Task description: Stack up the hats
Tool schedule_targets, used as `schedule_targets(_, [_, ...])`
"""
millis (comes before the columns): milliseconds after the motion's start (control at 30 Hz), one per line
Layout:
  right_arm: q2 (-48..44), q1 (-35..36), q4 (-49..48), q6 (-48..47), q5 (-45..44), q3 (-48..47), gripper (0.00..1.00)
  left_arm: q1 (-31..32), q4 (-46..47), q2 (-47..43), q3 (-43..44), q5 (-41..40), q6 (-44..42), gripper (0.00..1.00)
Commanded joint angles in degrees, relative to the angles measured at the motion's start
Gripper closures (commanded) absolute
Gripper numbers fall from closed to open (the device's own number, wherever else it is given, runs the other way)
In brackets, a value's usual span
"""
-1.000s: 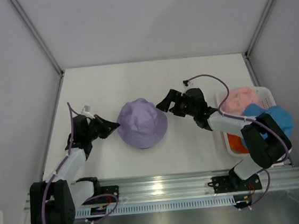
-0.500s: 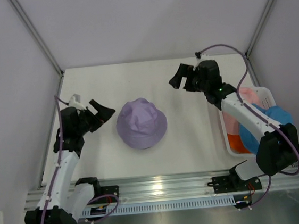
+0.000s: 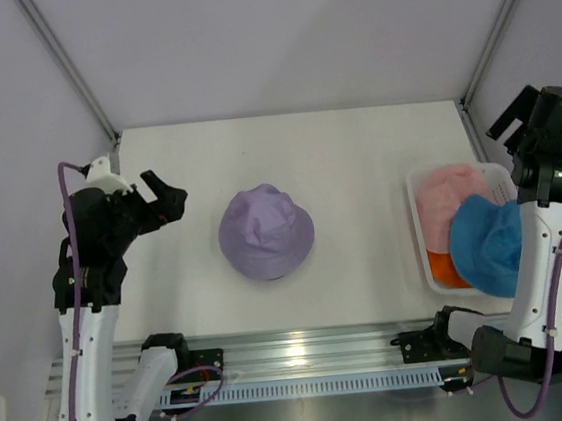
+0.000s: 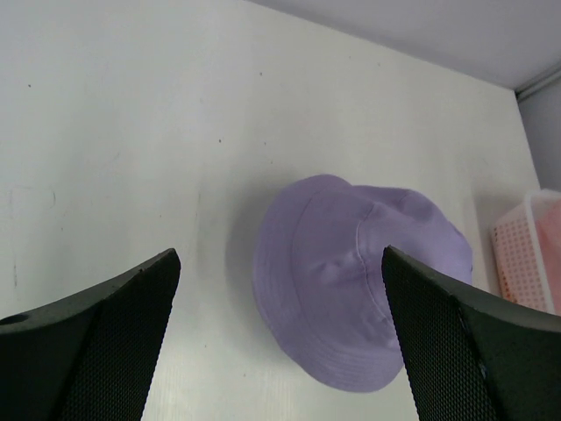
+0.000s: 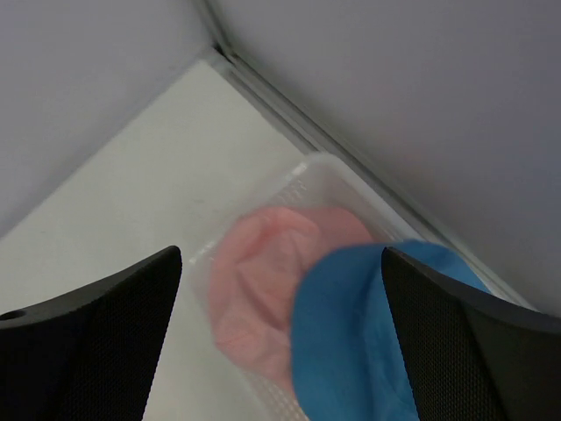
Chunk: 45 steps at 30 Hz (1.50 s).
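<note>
The blue hat is in the white basket, and my right gripper will go there next and close on the hat's far part point(image 3: 496, 216) point(image 5: 372, 289), next to the pink hat.
A lavender hat point(image 3: 265, 234) lies crown up in the middle of the white table, free of both grippers. My left gripper point(image 3: 162, 201) hangs open to its left, raised off the table. In the left wrist view the lavender hat point(image 4: 359, 272) lies beyond that open gripper point(image 4: 280, 254), with nothing between the jaws. A pink hat point(image 3: 448, 193), a blue hat point(image 3: 491, 244) and an orange hat point(image 3: 450, 271) sit in the white basket point(image 3: 417, 231) at the right. My right gripper point(image 3: 512, 114) is open, high by the right wall; its own view point(image 5: 280, 253) looks down on the pink hat point(image 5: 263, 281) and blue hat point(image 5: 377, 342).
The basket's rim point(image 5: 302, 171) stands close to the right wall and its metal corner post point(image 3: 485, 48). The blue hat drapes over the basket's near right edge and covers most of the orange one. Booth walls close the table on the left, back and right.
The left gripper opened and drew back leftward and up from the lavender hat's brim. The right arm swung from beside that hat to high above the basket at the far right.
</note>
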<state>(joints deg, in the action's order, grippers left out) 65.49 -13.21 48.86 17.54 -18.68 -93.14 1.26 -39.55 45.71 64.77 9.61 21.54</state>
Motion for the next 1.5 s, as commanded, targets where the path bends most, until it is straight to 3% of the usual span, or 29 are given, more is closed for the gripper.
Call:
schedule_targets(0, [-0.28,-6.20,15.63,4.93,-0.48,3.84,0.00,2.60,-4.74,1.48,2.72,-1.70,-3.70,0.00])
schedule_targets(100, [-3.25,-6.30,16.97,12.13,-4.44,8.84,0.01,4.02,-4.40,1.75,3.17,-1.00,-2.38,0.01])
schedule_targets(300, [-4.59,-6.21,18.37,14.27,-5.06,15.44,0.00,4.46,-2.99,-0.71,-0.17,-0.82,-0.09,0.00])
schedule_targets(400, [-6.69,-6.21,16.63,13.57,-2.86,18.86,0.12,5.86,-4.39,-0.98,-0.09,-1.95,-1.23,0.00])
schedule_targets(467, [-8.97,-6.21,15.04,13.75,-1.81,21.32,0.26,7.00,-4.40,-1.68,-0.87,-3.97,-1.68,0.00])
schedule_targets(600, [-9.33,-6.21,13.10,13.22,-2.41,26.34,0.28,7.44,-4.48,-2.82,-2.19,-4.51,-1.33,0.01])
schedule_targets(667, [-8.98,-6.21,12.49,12.26,-3.47,28.10,0.38,7.53,-4.66,-3.26,-2.37,-4.33,-1.24,0.01])
schedule_targets(867, [-7.93,-5.69,11.26,10.06,-4.00,28.80,0.34,7.53,-5.36,-3.79,-1.58,-5.12,-1.41,0.01])
schedule_targets(900, [-8.27,-5.68,10.82,9.88,-4.26,29.07,0.41,7.53,-5.27,-3.70,-1.58,-5.21,-1.24,0.00])
schedule_targets(933, [-8.54,-5.60,10.64,9.79,-4.44,29.25,0.60,7.53,-5.19,-3.70,-1.58,-4.78,-1.15,0.01])
schedule_targets(1000, [-8.63,-5.60,10.55,9.44,-4.70,28.72,0.79,7.53,-5.19,-3.44,-1.32,-4.42,-1.06,0.01])
schedule_targets(1033, [-8.46,-5.51,10.64,9.01,-4.70,28.02,0.96,7.53,-5.27,-3.35,-1.14,-4.51,-1.06,0.00])
schedule_targets(1067, [-8.28,-5.25,10.90,8.65,-4.70,25.41,1.00,7.53,-5.36,-3.26,-1.05,-4.60,-1.06,0.01])
schedule_targets(1267, [-4.07,-1.21,14.50,3.12,-2.34,6.34,1.00,7.53,-5.10,-2.91,-0.52,-4.25,-0.97,0.00])
schedule_targets(1367, [1.55,1.86,18.26,1.09,7.58,-7.63,1.00,7.53,-4.84,-2.39,-1.22,-3.37,-0.62,0.01])
schedule_targets(1467, [8.76,11.86,23.45,0.91,10.95,-19.86,1.00,7.53,-4.31,-2.03,-2.10,-2.93,-0.18,0.00])
